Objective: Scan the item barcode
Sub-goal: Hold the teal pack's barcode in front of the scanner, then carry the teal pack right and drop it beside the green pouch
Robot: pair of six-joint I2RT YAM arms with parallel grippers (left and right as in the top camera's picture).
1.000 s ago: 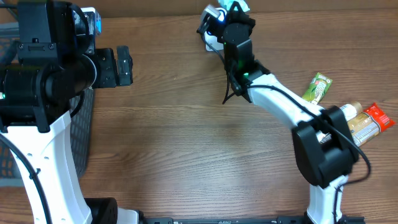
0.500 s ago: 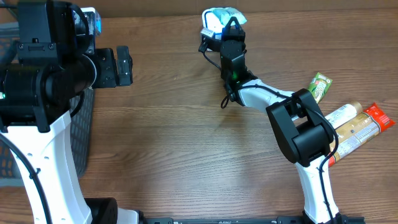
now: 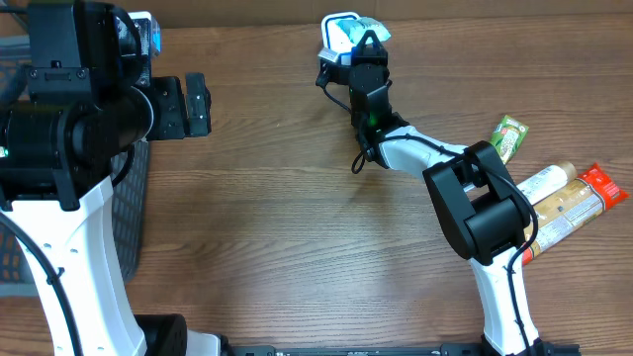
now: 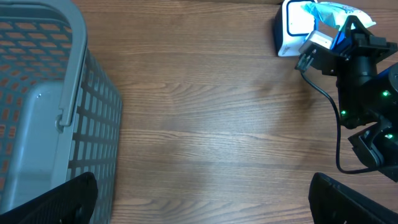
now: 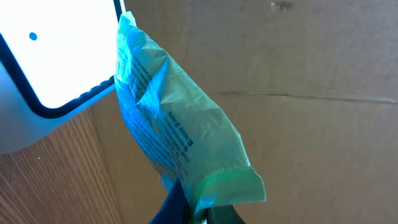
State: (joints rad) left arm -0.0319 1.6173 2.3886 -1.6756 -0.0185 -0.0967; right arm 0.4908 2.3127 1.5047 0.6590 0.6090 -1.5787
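Next, my right gripper lets go of the light green crinkled packet between the small green packet and the tan tube-shaped pack (image 3: 516,166).
My right gripper (image 3: 362,44) (image 5: 200,211) is shut on the item, a light green crinkled packet (image 5: 180,130) (image 3: 368,29) (image 4: 333,11), pinched at its sealed end. The packet hangs right in front of the scanner's glowing white window (image 5: 56,50); the scanner (image 3: 334,38) (image 4: 292,28) stands at the table's far edge. My left gripper (image 4: 199,199) (image 3: 198,104) is open, hovering over bare wood at the left with nothing between its fingers (image 4: 59,200). No barcode is legible on the packet.
A grey mesh basket (image 4: 50,112) (image 3: 129,213) stands at the left edge of the table. Near the right edge lie a small green packet (image 3: 505,138), a tan tube-shaped pack (image 3: 554,193) and a red packet (image 3: 605,183). A cardboard wall (image 5: 298,74) rises behind the scanner.
The right arm lowered the packet at the scanner's window in the first half second; since then it holds still. The left arm has not moved.
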